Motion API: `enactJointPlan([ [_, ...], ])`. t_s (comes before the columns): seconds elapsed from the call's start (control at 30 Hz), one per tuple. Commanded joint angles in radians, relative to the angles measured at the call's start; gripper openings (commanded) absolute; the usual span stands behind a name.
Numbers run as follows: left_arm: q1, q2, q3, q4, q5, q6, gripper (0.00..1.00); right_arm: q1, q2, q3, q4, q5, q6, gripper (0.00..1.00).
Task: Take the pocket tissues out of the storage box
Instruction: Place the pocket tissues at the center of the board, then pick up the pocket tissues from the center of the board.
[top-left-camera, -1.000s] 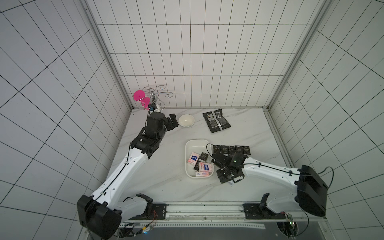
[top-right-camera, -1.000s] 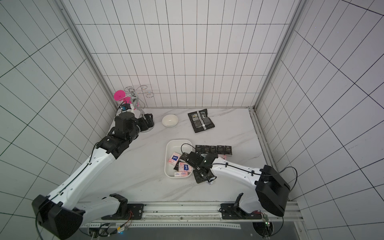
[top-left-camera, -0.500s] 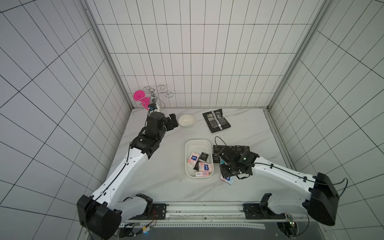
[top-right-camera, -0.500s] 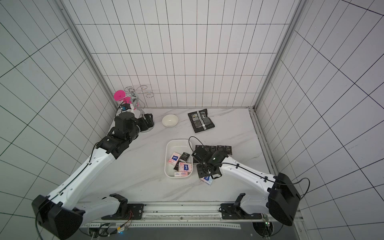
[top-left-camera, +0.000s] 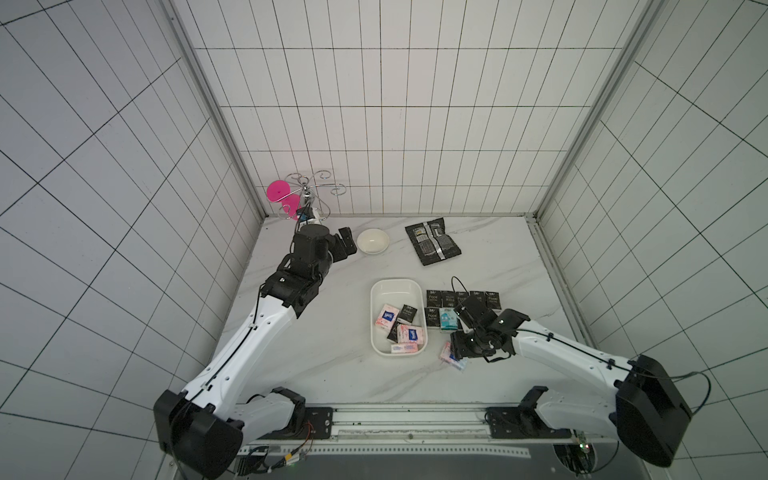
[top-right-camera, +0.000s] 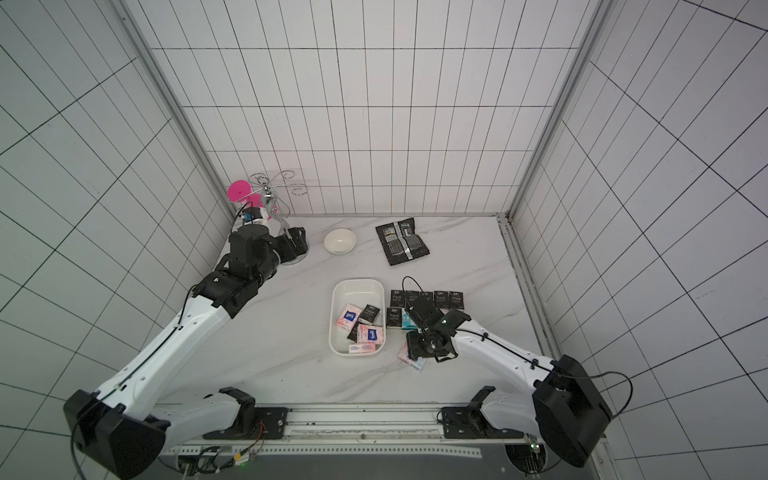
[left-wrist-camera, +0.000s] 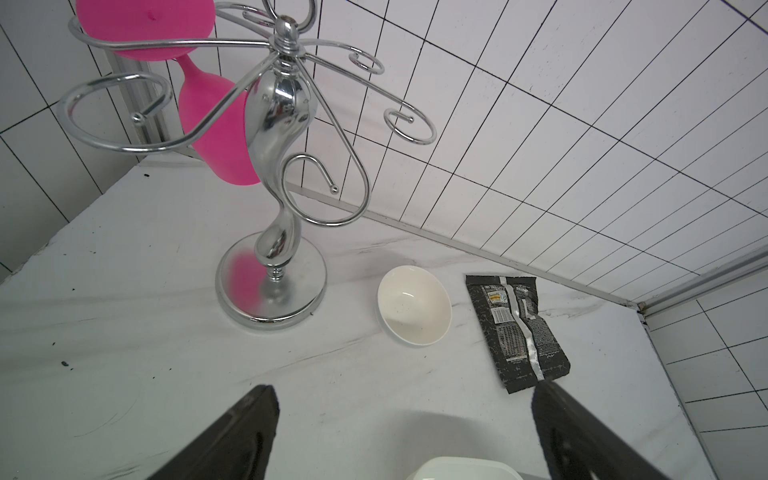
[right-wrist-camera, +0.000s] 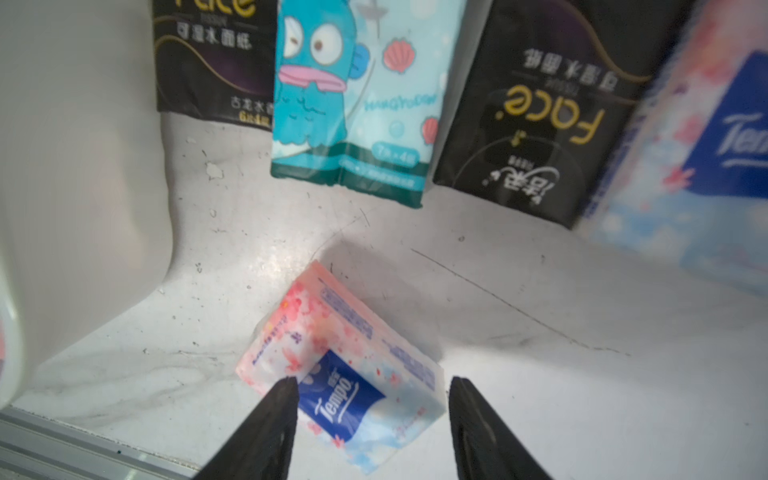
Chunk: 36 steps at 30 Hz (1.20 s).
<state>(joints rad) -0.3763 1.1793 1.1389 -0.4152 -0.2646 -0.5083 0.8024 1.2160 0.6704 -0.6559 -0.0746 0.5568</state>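
My right gripper is to turn the pink-white packet square, since it lies crooked to the rows, and take it by its side edge (right-wrist-camera: 388, 333) before lining it up.
The white storage box (top-left-camera: 397, 286) (top-right-camera: 357, 284) holds several pocket tissues (top-left-camera: 405, 332), pink-white and black. To its right, black "Face" packets (top-left-camera: 440, 298) and a teal one (top-left-camera: 448, 325) lie in rows on the table. Closer to the front, a pink-white packet (top-left-camera: 451, 358) (right-wrist-camera: 345, 365) lies flat on the table. My right gripper (top-left-camera: 456, 353) (right-wrist-camera: 372, 380) hovers over it, open, a finger on each side. At the back left, my left gripper (top-left-camera: 347, 245) (left-wrist-camera: 405, 386) is open and empty.
A small white bowl (top-left-camera: 372, 241) and a flat black foil pouch (top-left-camera: 433, 241) lie at the back. A chrome stand (top-left-camera: 309, 195) with a pink glass (top-left-camera: 279, 192) fills the back left corner. The box's wall (right-wrist-camera: 83, 166) is close beside the right gripper.
My right gripper moved to the right from beside the box to over the pink-white packet, which already lay on the table. The left arm has not moved.
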Motion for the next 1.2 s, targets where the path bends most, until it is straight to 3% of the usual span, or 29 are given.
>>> enactJointPlan([
  [0.0, 0.007, -0.01, -0.002, 0.018, -0.002, 0.005, 0.99, -0.018, 0.021, -0.036, 0.047, -0.027, -0.019, 0.61],
  [0.23, 0.005, -0.005, -0.004, 0.02, 0.002, 0.005, 0.98, -0.038, 0.044, -0.057, 0.073, -0.042, -0.041, 0.61],
  [0.37, 0.005, -0.003, -0.005, 0.023, 0.0, 0.004, 0.99, -0.039, 0.025, -0.064, 0.07, -0.08, -0.027, 0.52],
  [0.6, 0.005, 0.004, -0.005, 0.029, 0.007, 0.0, 0.99, -0.034, -0.061, -0.089, 0.03, -0.094, 0.012, 0.47],
  [0.8, 0.005, 0.006, -0.008, 0.032, 0.009, -0.003, 0.99, -0.03, -0.033, -0.097, 0.022, -0.137, 0.014, 0.38],
  [1.03, 0.006, 0.006, -0.007, 0.033, 0.004, 0.001, 0.99, 0.014, -0.017, -0.078, 0.011, -0.138, 0.033, 0.38],
  [1.17, 0.007, 0.012, -0.002, 0.032, 0.009, -0.001, 0.99, 0.045, -0.04, -0.059, -0.012, -0.121, 0.051, 0.44],
])
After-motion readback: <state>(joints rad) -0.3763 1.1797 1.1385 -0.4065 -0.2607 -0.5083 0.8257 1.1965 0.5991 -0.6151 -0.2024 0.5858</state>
